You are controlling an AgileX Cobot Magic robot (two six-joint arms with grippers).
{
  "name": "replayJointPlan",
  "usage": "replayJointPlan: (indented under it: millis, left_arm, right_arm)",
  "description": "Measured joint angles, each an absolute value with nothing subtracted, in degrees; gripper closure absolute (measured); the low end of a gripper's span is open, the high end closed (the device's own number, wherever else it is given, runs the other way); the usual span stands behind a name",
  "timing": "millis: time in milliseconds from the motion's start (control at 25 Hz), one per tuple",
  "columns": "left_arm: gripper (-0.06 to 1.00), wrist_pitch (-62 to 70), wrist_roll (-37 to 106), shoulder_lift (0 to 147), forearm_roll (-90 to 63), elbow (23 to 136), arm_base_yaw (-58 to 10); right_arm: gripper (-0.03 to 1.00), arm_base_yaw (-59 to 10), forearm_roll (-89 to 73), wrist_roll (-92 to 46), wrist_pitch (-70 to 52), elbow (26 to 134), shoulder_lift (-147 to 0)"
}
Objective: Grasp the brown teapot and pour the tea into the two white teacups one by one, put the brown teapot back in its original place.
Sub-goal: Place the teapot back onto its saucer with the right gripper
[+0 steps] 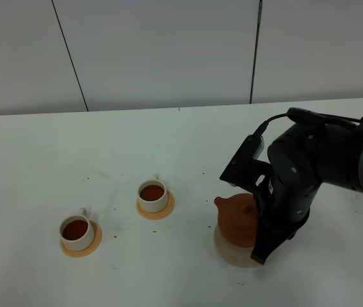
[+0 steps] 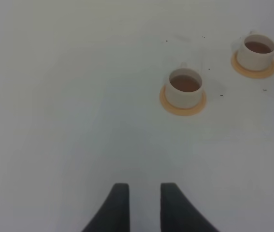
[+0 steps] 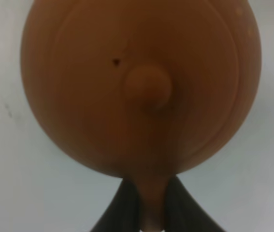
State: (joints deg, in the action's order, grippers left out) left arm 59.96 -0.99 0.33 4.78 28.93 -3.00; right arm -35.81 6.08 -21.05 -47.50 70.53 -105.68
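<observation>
I will use my right gripper to set the brown teapot, which is held upright above the mat now, down on the middle of the pale beige mat [image 1: 240,243].
The brown teapot [image 1: 235,220] is held upright above the pale beige mat, its original place [image 1: 227,256], spout pointing left. From above, the right wrist view shows its lid and knob [image 3: 141,82]. My right gripper [image 3: 149,186] is shut on the teapot's loop handle; in the exterior high view the arm [image 1: 296,173] hides this grip. The two white teacups, one nearer [image 1: 77,231] and one farther [image 1: 152,195], both hold brown tea. My left gripper [image 2: 145,186] hovers over bare table, open by a narrow gap and empty, well short of the cups [image 2: 185,89] [image 2: 257,50].
Each cup sits on a small orange coaster [image 1: 80,248] [image 1: 155,209]. Tiny dark specks dot the white table [image 1: 40,166]. A pale panelled wall runs behind the table's far edge.
</observation>
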Motion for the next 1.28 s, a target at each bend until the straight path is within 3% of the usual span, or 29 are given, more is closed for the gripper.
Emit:
replayJointPlan:
  millis: [1280]
  left_arm:
    - [0.71,60.0,-1.0,0.3,4.8,28.9,-3.0]
  right_arm:
    - [0.87,-35.8,5.5,-18.3,-41.7,66.4,-108.5]
